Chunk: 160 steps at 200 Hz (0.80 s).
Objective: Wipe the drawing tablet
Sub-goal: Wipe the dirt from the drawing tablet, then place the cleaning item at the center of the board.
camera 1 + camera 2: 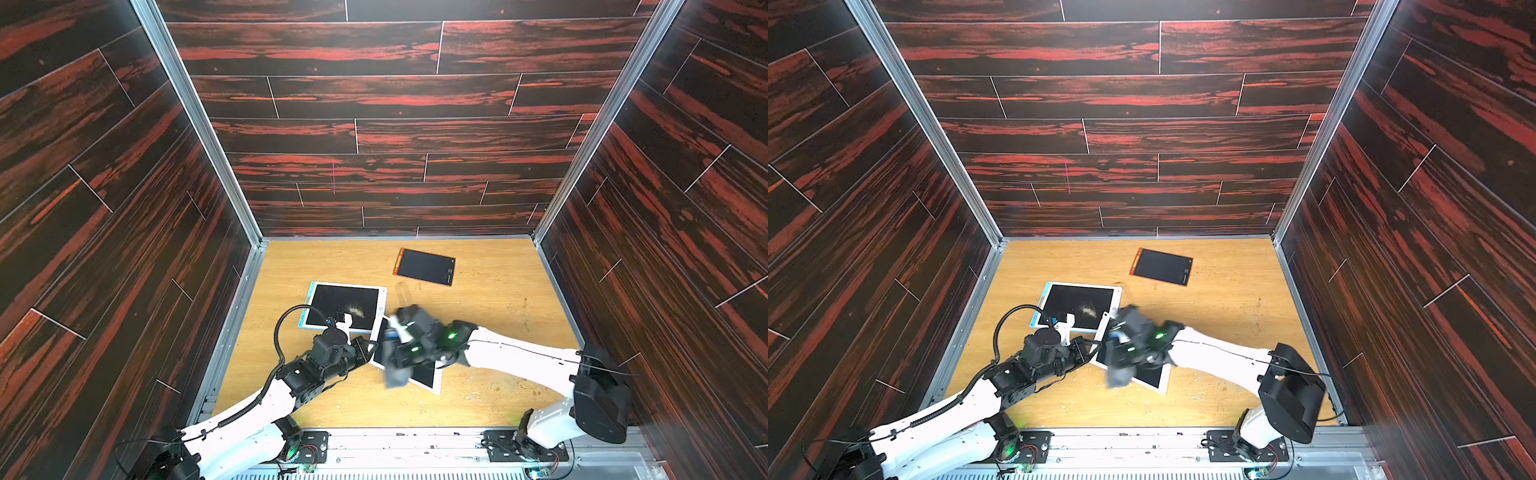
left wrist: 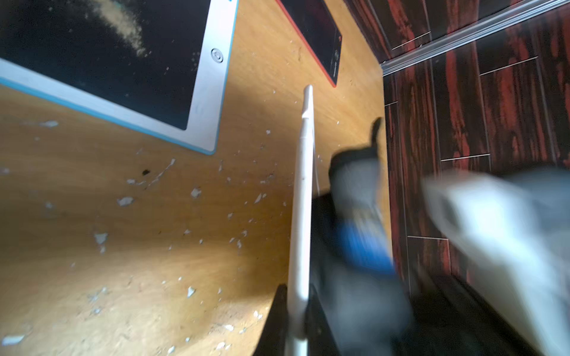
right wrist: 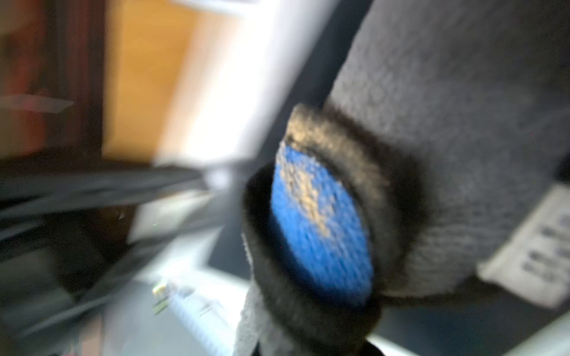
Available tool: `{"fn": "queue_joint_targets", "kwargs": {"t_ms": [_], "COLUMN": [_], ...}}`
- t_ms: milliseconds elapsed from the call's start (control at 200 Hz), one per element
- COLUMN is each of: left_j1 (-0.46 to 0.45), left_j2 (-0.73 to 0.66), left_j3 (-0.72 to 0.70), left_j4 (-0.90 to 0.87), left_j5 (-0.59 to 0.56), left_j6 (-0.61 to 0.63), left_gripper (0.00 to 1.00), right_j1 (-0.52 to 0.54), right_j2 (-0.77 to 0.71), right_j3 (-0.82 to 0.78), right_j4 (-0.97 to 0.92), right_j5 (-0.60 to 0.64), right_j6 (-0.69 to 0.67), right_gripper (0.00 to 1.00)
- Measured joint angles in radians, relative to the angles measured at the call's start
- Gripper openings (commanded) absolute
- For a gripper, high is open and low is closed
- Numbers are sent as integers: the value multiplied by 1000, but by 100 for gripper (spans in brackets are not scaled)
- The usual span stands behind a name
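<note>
Next, I put the grey cloth down with my right gripper midway (image 1: 508,323) between the white-framed tablet and the wall on that gripper's side.
A white-framed drawing tablet (image 1: 428,376) with a dark screen stands tilted up off the wooden floor near the middle. My left gripper (image 2: 297,311) is shut on its thin white edge (image 2: 303,185); in a top view the left gripper (image 1: 371,347) meets the tablet's left corner. My right gripper (image 1: 398,343) is shut on a grey cloth (image 1: 394,372) with a blue patch (image 3: 320,225), and the cloth lies against the tablet's screen. The cloth (image 3: 447,108) fills the right half of the right wrist view and hides most of the fingers. The right arm and cloth are motion-blurred.
A blue-edged tablet (image 1: 343,307) with a pale dust smear lies flat just behind the left gripper. An orange-edged tablet (image 1: 424,267) lies further back. White flecks litter the wooden floor (image 2: 154,215). Dark panel walls close in the sides and the back.
</note>
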Motion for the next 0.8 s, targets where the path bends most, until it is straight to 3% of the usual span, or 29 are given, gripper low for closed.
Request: {"fn": "queue_joint_targets", "kwargs": {"t_ms": [120, 301, 581, 802], "left_j1": [-2, -13, -13, -13], "left_j2": [-18, -80, -154, -182], "left_j3": [-7, -7, -11, -22], "left_j4": [-26, -8, -18, -22], "left_j5": [1, 6, -12, -24], "left_j6": [4, 12, 26, 31], "left_gripper": [0, 0, 0, 0], "right_j1": [-211, -293, -470, -728], "right_j2": [-29, -94, -182, -129], "right_j3": [-180, -239, -58, 6], "right_j4": [25, -50, -257, -262], "right_j5": [-13, 29, 264, 336], "right_j6": [-18, -68, -113, -129], "right_gripper": [0, 0, 0, 0]}}
